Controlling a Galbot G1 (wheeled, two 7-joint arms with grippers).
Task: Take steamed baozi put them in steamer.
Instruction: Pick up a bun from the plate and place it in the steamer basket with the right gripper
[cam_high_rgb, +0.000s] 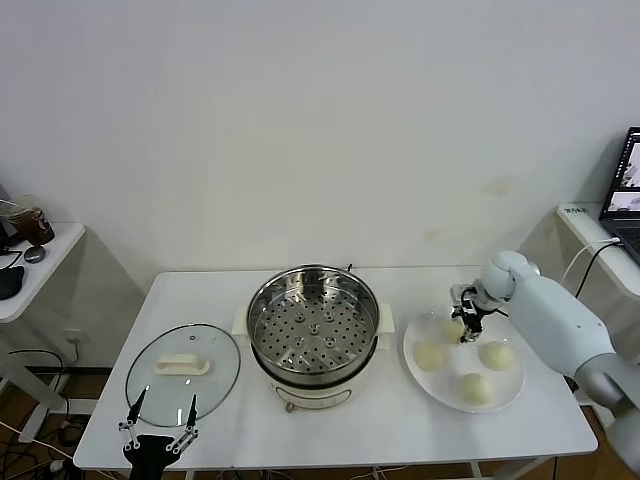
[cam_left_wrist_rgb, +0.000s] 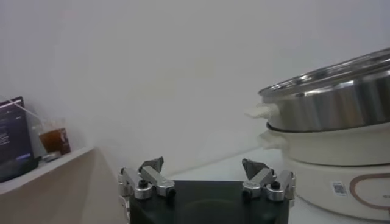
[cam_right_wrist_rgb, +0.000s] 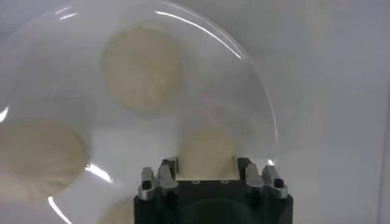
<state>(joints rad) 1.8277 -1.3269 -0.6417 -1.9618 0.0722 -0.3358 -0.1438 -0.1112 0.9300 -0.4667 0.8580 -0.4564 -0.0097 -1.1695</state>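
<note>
The right gripper should release the baozi on the far part of the steamer's bare perforated tray (cam_high_rgb: 309, 296).
The steamer (cam_high_rgb: 313, 322) stands mid-table with its perforated tray bare; its steel wall also shows in the left wrist view (cam_left_wrist_rgb: 329, 103). Four cream baozi lie on the white plate (cam_high_rgb: 455, 368). My right gripper (cam_high_rgb: 466, 325) is at the plate's far side, shut on the far baozi (cam_high_rgb: 453, 329). In the right wrist view that baozi (cam_right_wrist_rgb: 207, 149) sits pinched between the fingertips of the right gripper (cam_right_wrist_rgb: 207, 167), over the plate (cam_right_wrist_rgb: 244, 91). I cannot tell whether it is lifted. Other baozi (cam_high_rgb: 430, 355) (cam_high_rgb: 497, 354) (cam_high_rgb: 475, 388) lie loose. My left gripper (cam_high_rgb: 160, 425) is open and empty at the table's front left.
A round glass lid (cam_high_rgb: 182, 372) with a white handle lies flat left of the steamer, just beyond the left gripper (cam_left_wrist_rgb: 204, 171). A side table with a cup (cam_high_rgb: 30, 222) stands at the far left. A laptop (cam_high_rgb: 625, 190) sits on a shelf at the right.
</note>
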